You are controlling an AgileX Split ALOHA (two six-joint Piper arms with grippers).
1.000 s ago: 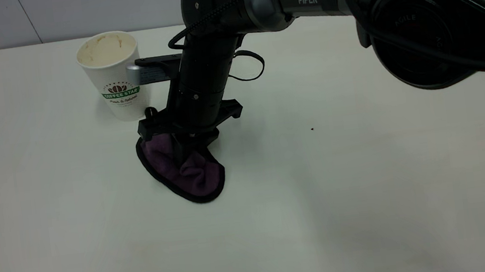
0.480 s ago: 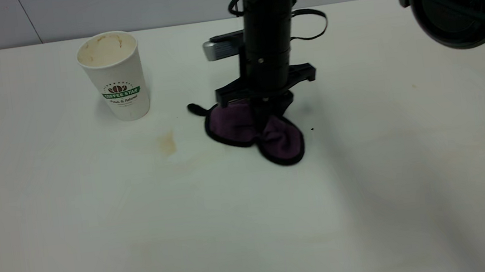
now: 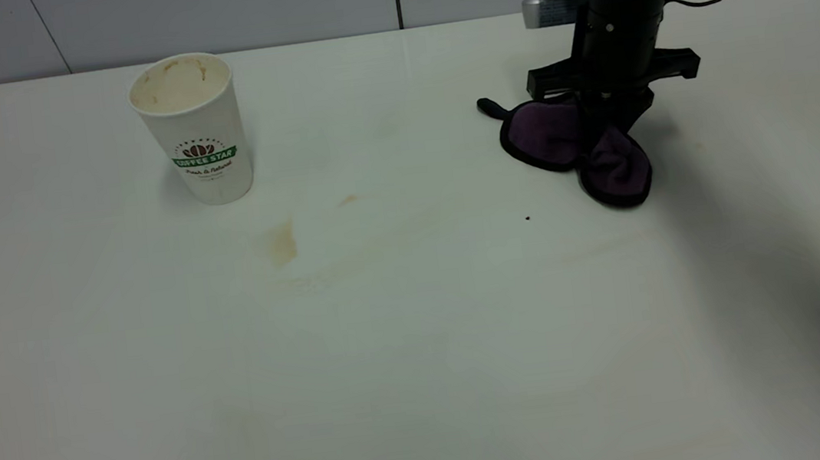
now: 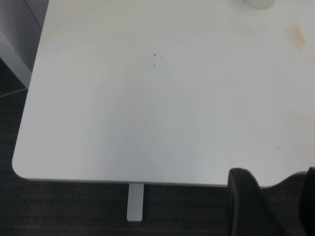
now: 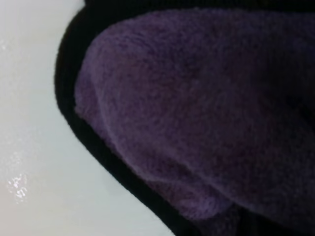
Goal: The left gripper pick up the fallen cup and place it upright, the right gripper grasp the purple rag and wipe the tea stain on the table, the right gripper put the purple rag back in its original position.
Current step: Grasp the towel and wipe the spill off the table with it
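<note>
My right gripper needs to put the purple rag down farther from the cup, on the bare table (image 3: pixel 688 124) by the back end of the shadow. The rag now lies bunched on the table.
The cup (image 3: pixel 194 131) stands upright at the back left of the table (image 3: pixel 427 382), its brown-stained inside showing. The tea stain (image 3: pixel 280 243) is a small amber blotch in front and right of the cup, with faint tan smears trailing right. It also shows in the left wrist view (image 4: pixel 295 35). My right gripper (image 3: pixel 609 111) points down at the back right, shut on the purple rag (image 3: pixel 561 137), which lies bunched on the table. The rag fills the right wrist view (image 5: pixel 197 113). My left gripper (image 4: pixel 275 206) is open and empty, hanging past the table's near left edge, far from the cup.
The grey panelled wall (image 3: pixel 238 6) runs behind the table. Tiny dark specks (image 3: pixel 527 218) dot the top. The left wrist view shows the table's rounded corner (image 4: pixel 22 164), a white leg (image 4: pixel 135 201) and dark floor below.
My right gripper has dragged the rag from beside the cup to the right and back across the table. The stain it covered now shows as a blotch with faint smears.
</note>
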